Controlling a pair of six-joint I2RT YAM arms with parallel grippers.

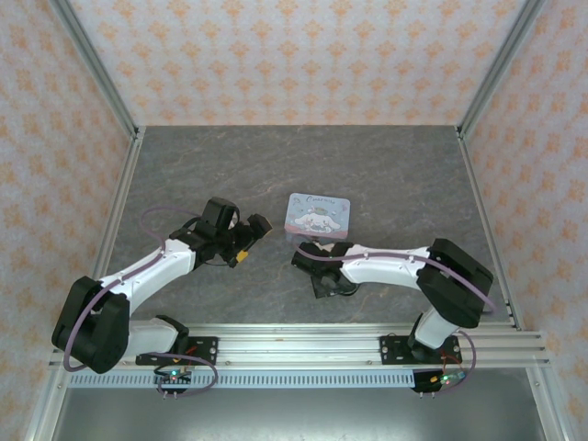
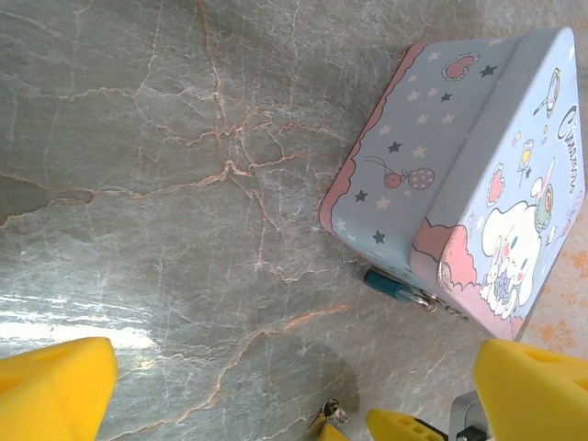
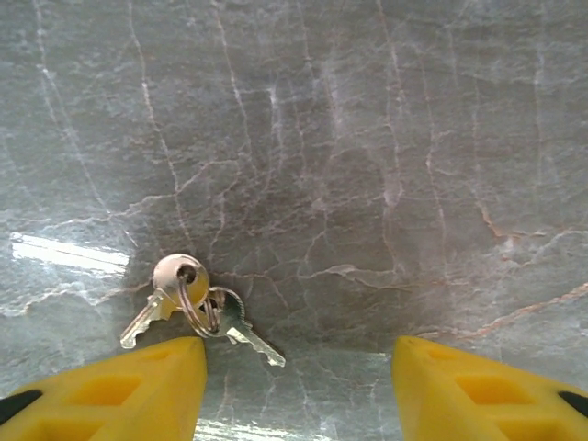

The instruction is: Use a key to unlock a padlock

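Note:
The keys lie beside one fingertip, blades pointing back; next I center my right gripper over them and pinch a key's head (image 3: 176,272), blade pointing forward.
The tiny teal padlock (image 2: 386,283) hangs on the front of the cartoon-printed tin (image 2: 478,165), its thin shackle hooked to the tin's clasp. My left gripper (image 2: 294,397) is open a short way to the left of it, yellow fingertips (image 2: 55,390) wide apart. Two small silvery keys on a ring (image 3: 195,308) lie flat on the table. My right gripper (image 3: 299,395) hovers open just in front of them, and the ring is close to its left fingertip (image 3: 119,390). From above, the left gripper (image 1: 251,239) sits to the left of the tin (image 1: 318,215) and the right gripper in front of it.
The grey marbled table (image 1: 386,175) is fenced by aluminium posts and patterned walls. In the left wrist view, the right gripper's yellow fingertip (image 2: 397,427) and the keys (image 2: 331,410) appear at the bottom edge. The two grippers are close together near the tin.

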